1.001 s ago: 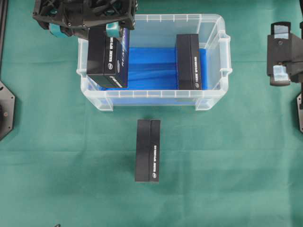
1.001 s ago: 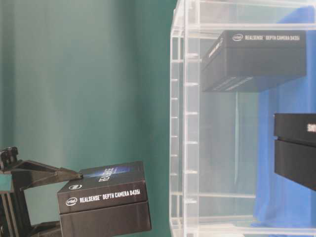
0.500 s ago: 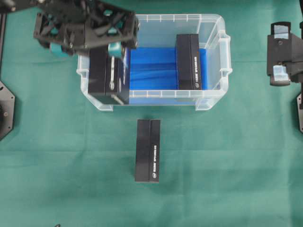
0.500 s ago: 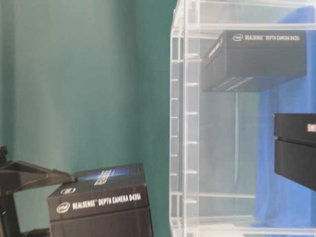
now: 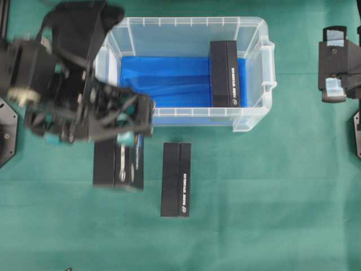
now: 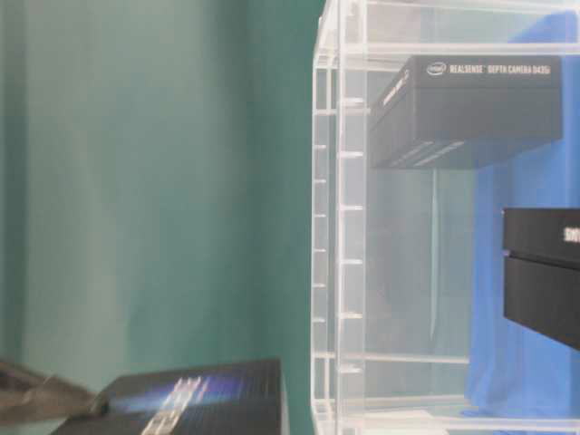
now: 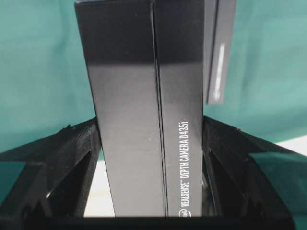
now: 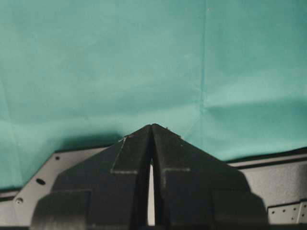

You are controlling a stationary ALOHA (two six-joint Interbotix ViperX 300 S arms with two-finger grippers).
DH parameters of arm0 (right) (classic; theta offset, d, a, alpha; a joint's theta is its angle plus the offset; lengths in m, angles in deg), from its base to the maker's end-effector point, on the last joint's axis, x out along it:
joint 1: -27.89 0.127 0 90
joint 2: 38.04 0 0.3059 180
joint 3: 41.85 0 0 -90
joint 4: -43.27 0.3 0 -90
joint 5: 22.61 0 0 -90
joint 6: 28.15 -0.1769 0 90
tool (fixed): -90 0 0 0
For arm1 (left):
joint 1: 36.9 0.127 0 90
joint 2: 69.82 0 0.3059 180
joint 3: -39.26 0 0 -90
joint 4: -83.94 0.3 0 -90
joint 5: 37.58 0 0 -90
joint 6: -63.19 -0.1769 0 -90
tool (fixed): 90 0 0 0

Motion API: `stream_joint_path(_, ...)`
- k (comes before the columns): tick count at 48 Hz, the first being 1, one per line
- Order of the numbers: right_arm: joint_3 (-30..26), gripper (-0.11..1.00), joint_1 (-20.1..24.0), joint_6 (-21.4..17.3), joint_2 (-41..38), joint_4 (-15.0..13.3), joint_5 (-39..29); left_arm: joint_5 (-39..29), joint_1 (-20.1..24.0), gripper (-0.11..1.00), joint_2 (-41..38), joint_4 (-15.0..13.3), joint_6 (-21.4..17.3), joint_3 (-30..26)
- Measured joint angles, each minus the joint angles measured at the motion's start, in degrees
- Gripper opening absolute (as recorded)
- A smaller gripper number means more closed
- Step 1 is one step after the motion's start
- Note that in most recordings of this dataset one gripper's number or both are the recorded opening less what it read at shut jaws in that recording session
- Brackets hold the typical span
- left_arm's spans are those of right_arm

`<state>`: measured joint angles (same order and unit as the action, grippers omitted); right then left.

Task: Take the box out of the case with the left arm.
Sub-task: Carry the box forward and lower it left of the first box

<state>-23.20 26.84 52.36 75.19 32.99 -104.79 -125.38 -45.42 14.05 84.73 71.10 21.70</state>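
The black RealSense box in my left gripper, now held outside the case over the cloth, will be let go on the green cloth (image 5: 126,176), close beside the black box lying there.
The clear case (image 5: 186,22) with a blue lining stands at the back of the green cloth. It also shows in the table-level view (image 6: 340,227). My left gripper (image 5: 115,141), with teal pads, is shut on a black RealSense box (image 5: 117,166). It holds the box outside the case, over the cloth in front of the case's left end. In the left wrist view the box (image 7: 144,96) is clamped between the black fingers (image 7: 72,158) of that gripper (image 7: 151,143). Its edge shows in the table-level view (image 6: 199,408). My right gripper (image 8: 152,128) is shut and empty, parked at the right edge (image 5: 334,84).
A second black box (image 5: 224,73) stands inside the case at its right end and shows through the wall (image 6: 471,109). A third black box (image 5: 176,179) lies on the cloth in front of the case, just right of the held box (image 7: 218,52).
My left gripper has carried the black box from the case's left end over the front wall. The box is now over the cloth beside the lying box. The right arm has not moved.
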Motion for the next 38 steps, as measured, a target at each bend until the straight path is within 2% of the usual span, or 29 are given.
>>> stream_joint_path(7, 0.00, 0.00, 0.00, -0.09, 0.00, 0.00, 0.00, 0.09, -2.99, 0.61, 0.09, 0.44, 3.87, 0.00)
stream_joint_path(18, -0.09, 0.00, 0.00, 0.00, 0.00, 0.00, 0.00, 1.05, -4.04, 0.61, 0.09, 1.05, 4.48, 1.32)
stream_joint_path(28, 0.00, 0.00, 0.00, -0.09, 0.00, 0.00, 0.00, 5.54, -4.04, 0.61, 0.00, 1.32, 4.48, 6.15)
stream_joint_path(38, 0.00, 0.00, 0.00, 0.00, 0.00, 0.00, 0.00, 11.95, -4.22, 0.61, 0.00, 1.41, 4.57, 13.27)
